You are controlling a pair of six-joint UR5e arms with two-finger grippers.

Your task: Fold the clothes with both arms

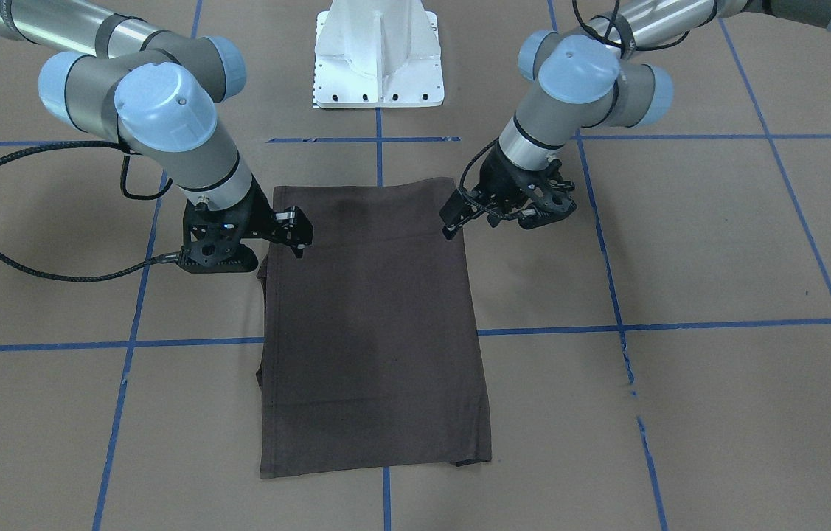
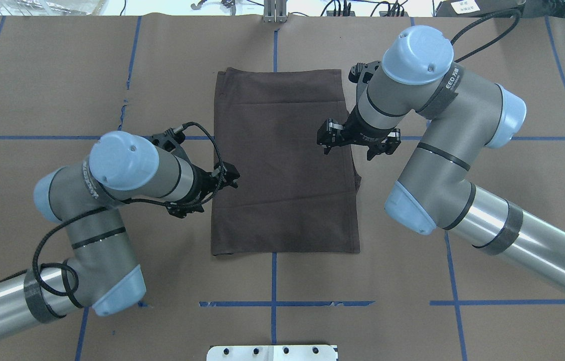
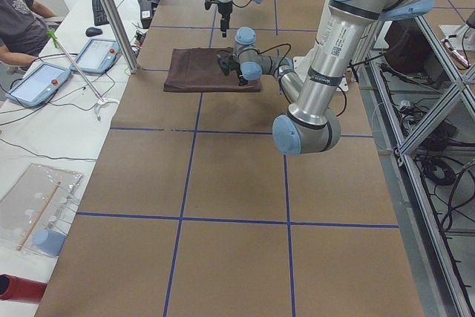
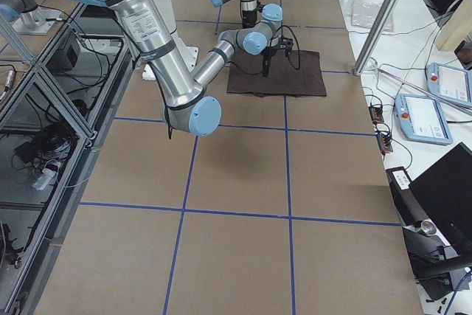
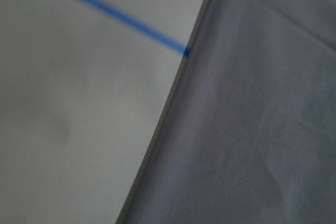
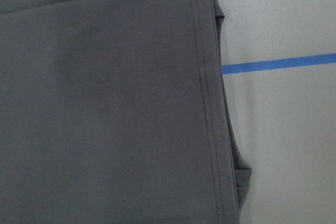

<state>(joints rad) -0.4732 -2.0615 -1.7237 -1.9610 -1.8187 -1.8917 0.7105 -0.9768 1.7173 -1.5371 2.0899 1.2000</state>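
Note:
Next, I close my left gripper on the pedestal-side corner point(image 1: 451, 182) of the dark grey-brown shirt, at the end of the long edge it hovers over.
The clothes point(image 2: 285, 165) are one dark grey-brown shirt lying flat as a folded rectangle at the table's middle, seen also in the front view point(image 1: 374, 324). My left gripper point(image 2: 231, 179) hovers at its left long edge, and it sits on the right in the front view point(image 1: 450, 219). My right gripper point(image 2: 326, 138) hangs over the opposite long edge point(image 1: 299, 232). Both look open and hold nothing. The wrist views show only flat cloth point(image 5: 262, 129) point(image 6: 105, 103) and bare table, without fingers. A tucked layer pokes out beside the hemmed edge.
Brown paper with blue tape lines point(image 2: 273, 303) covers the table. The white pedestal base point(image 1: 378, 55) stands at the robot's side. A person point(image 3: 18, 20) sits at a side bench with tablets point(image 3: 37, 83). Bare paper surrounds the shirt.

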